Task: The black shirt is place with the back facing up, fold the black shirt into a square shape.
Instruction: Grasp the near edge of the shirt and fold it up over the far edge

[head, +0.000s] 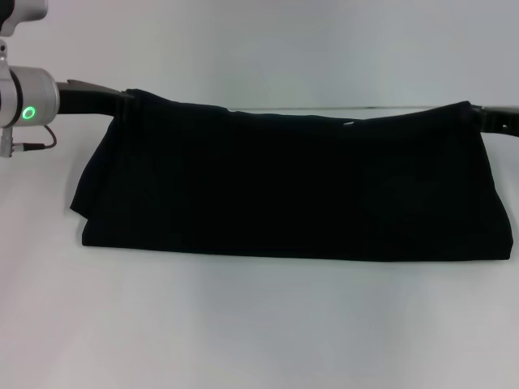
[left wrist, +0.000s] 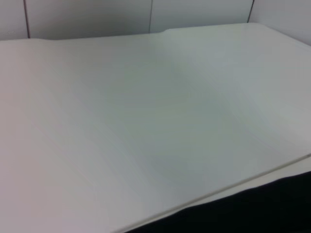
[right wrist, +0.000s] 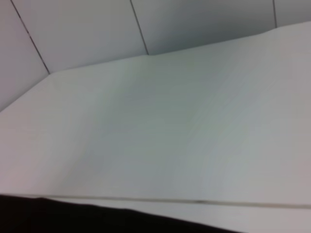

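Note:
Next, the left gripper releases the black shirt's upper corner on the white table (head: 151, 111), along the thin line of the seam.
The black shirt (head: 292, 186) hangs as a wide band across the middle of the head view. Its top edge is stretched between my two grippers and its lower part lies on the white table (head: 259, 324). My left gripper (head: 122, 97) is shut on the shirt's upper left corner. My right gripper (head: 478, 115) is shut on the upper right corner. A small white speck shows near the top edge. The left wrist view shows a strip of the black fabric (left wrist: 252, 208) below the table surface. The right wrist view shows the same fabric (right wrist: 73, 216).
White table surface lies in front of the shirt and behind it. A panelled white wall (right wrist: 97, 34) stands beyond the table's far edge. My left arm's grey wrist with a green light (head: 29, 112) is at the far left.

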